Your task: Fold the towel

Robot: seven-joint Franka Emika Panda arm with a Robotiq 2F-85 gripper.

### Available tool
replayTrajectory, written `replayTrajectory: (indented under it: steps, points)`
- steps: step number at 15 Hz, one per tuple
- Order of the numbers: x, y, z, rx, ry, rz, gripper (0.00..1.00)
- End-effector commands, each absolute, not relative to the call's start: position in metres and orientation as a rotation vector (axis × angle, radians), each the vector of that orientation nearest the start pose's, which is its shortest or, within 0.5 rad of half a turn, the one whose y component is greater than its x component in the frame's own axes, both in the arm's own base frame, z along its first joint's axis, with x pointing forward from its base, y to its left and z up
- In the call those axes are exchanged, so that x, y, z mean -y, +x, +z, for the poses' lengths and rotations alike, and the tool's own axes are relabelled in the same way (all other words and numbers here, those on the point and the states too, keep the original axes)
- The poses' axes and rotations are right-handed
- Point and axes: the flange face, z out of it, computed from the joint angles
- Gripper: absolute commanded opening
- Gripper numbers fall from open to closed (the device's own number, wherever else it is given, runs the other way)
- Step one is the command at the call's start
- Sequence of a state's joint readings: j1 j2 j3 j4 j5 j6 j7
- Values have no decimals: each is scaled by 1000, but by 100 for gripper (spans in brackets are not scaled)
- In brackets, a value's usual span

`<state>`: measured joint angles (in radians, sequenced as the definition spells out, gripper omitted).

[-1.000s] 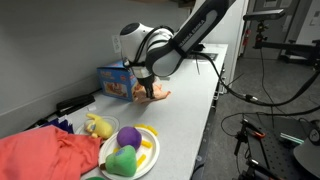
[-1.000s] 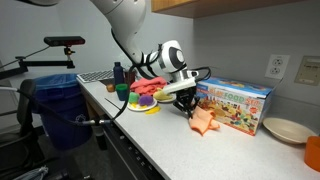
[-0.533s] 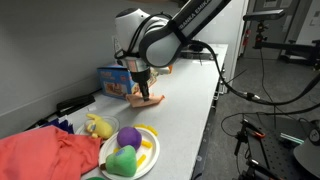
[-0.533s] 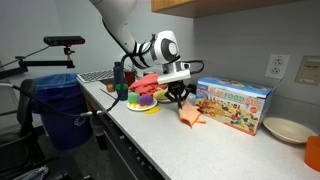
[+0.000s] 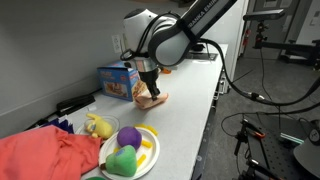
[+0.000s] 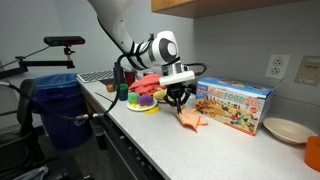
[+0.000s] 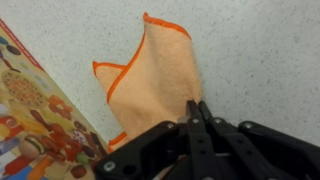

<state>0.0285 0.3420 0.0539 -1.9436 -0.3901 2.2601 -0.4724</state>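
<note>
Next, I let the towel go on the counter (image 5: 180,99), between the blue box and the front edge of the counter.
The towel (image 7: 160,75) is a small pale peach-orange cloth with a brighter orange hem, lying on the speckled counter next to the blue cardboard box (image 7: 40,125). In the wrist view my gripper (image 7: 197,108) is shut on the towel's near edge, with the cloth spreading away from the fingertips. In both exterior views the gripper (image 5: 150,93) (image 6: 180,108) points down and holds the towel (image 5: 153,100) (image 6: 192,120), which rests on the counter in front of the box (image 5: 117,80) (image 6: 235,103) with its held edge slightly lifted.
A plate (image 5: 143,157) with plush fruit and a large red-salmon cloth (image 5: 45,155) lie further along the counter. A white plate (image 6: 285,129) sits beyond the box. The counter's front edge (image 6: 150,140) runs beside the gripper. A blue bin (image 6: 55,105) stands on the floor.
My gripper has risen slightly and shifted a little sideways, carrying the towel's edge with it. The towel looks more bunched.
</note>
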Motion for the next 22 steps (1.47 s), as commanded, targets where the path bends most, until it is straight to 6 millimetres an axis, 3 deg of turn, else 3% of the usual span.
replayTrajectory:
  steps: [1,9,10,11,17,20,22]
  points:
    - [-3,577,327,1394,-3093,135,1]
    - [50,517,364,1321,-3000,116,1]
    - [55,511,365,1314,-3004,132,28]
    - [59,506,368,1308,-3010,135,29]
    - [73,486,376,1269,-3024,155,73]
    - [72,490,377,1163,-3062,133,95]
    - [67,498,381,996,-3107,88,100]
